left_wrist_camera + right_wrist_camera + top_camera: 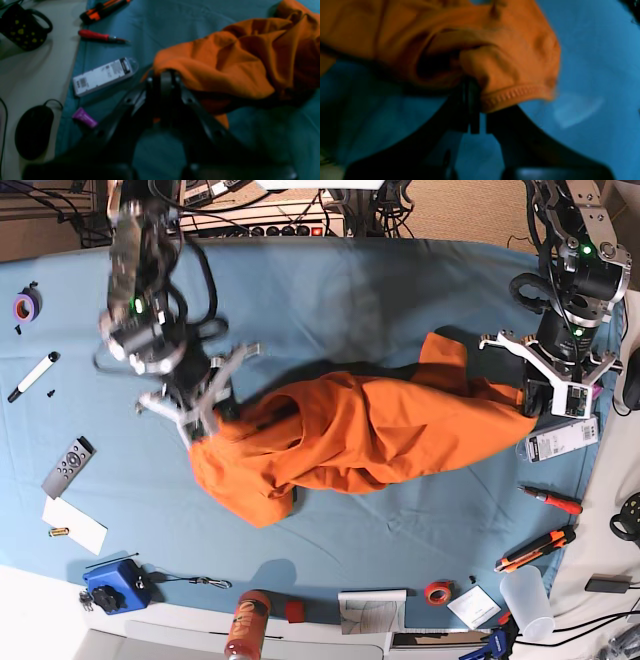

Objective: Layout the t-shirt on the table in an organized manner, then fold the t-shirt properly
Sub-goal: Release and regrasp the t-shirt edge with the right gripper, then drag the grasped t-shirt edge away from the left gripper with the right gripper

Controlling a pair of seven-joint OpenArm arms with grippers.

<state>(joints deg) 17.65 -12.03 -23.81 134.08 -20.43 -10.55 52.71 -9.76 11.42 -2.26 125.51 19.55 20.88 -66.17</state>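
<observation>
I should lay down the bunch my right gripper pinches beside the t-shirt's stitched hem, as it leaves the t-shirt crumpled, and take a fold nearer the t-shirt's middle (290,417).
The orange t-shirt (370,435) lies bunched in a long crumpled band across the middle of the teal table (350,290), stretched between both arms. My left gripper (530,402) is shut on the shirt's right end; in the left wrist view its fingertips (163,75) pinch a fold of the t-shirt (237,62) high above the table. My right gripper (207,428) is at the shirt's left end. The right wrist view shows that gripper (470,85) shut on a bunch of the t-shirt (507,50) beside a stitched hem, above the table (595,50).
Near the left gripper lie a white packaged box (105,75), a red screwdriver (100,36), an orange-black cutter (102,10), a purple tube (85,117), a black mouse (33,131) and a mug (23,27). At the left edge sit a remote (68,466) and a marker (33,376).
</observation>
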